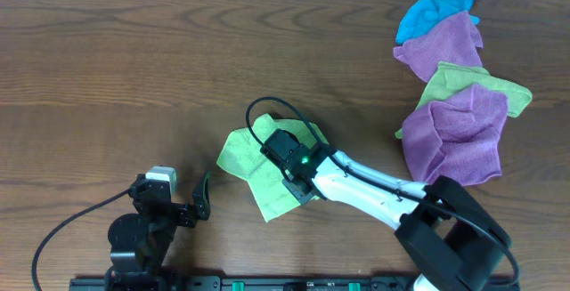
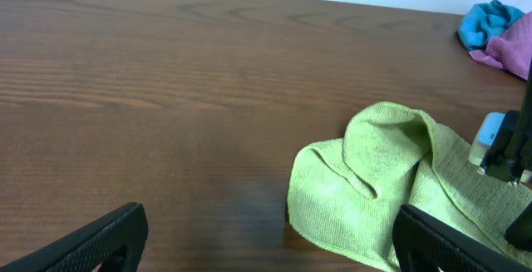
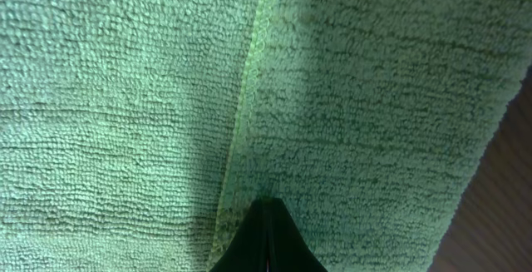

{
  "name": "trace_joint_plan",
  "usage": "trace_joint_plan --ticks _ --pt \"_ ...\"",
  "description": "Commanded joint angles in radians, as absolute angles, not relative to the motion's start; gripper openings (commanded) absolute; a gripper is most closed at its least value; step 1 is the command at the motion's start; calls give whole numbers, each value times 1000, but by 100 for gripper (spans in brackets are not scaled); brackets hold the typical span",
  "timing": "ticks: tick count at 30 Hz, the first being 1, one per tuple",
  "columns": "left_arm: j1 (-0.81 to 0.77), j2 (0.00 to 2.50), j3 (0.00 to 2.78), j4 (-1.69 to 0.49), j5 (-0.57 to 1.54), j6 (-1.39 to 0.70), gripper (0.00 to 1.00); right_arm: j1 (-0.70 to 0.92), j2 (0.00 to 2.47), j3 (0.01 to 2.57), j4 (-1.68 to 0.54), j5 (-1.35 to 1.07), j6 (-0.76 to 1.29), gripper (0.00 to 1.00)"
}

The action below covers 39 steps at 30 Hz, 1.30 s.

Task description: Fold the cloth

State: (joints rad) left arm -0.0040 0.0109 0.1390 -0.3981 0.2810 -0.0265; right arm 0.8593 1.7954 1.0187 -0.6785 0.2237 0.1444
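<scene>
The lime-green cloth lies rumpled and doubled over, so my right gripper should retake the hem [image 3: 227, 187] beside its fingers and draw it toward the pile before folding.
The lime-green cloth [image 1: 239, 154] lies rumpled and partly doubled over at the table's front centre. It also shows in the left wrist view [image 2: 366, 197], with a raised fold at its top. My right gripper [image 1: 285, 156] is down on the middle of the cloth. In the right wrist view its fingers [image 3: 266, 214] are shut together at a hem line of the cloth [image 3: 125, 97], which fills the frame. My left gripper [image 1: 198, 204] is open and empty, raised at the front left, just left of the cloth [image 2: 270, 243]. The white tag is hidden.
A pile of cloths sits at the back right: a blue cloth [image 1: 436, 11], a purple cloth [image 1: 450, 46], another lime-green cloth [image 1: 476, 86] and a second purple cloth [image 1: 459, 135]. The blue cloth [image 2: 490, 22] and a purple cloth [image 2: 514, 49] also show in the left wrist view.
</scene>
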Motion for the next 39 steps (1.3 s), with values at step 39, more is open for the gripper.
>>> trace_joint_plan --ticks 39 --pt "-6 5 118 -402 281 -33 95 849 1824 1011 -640 184 114 7"
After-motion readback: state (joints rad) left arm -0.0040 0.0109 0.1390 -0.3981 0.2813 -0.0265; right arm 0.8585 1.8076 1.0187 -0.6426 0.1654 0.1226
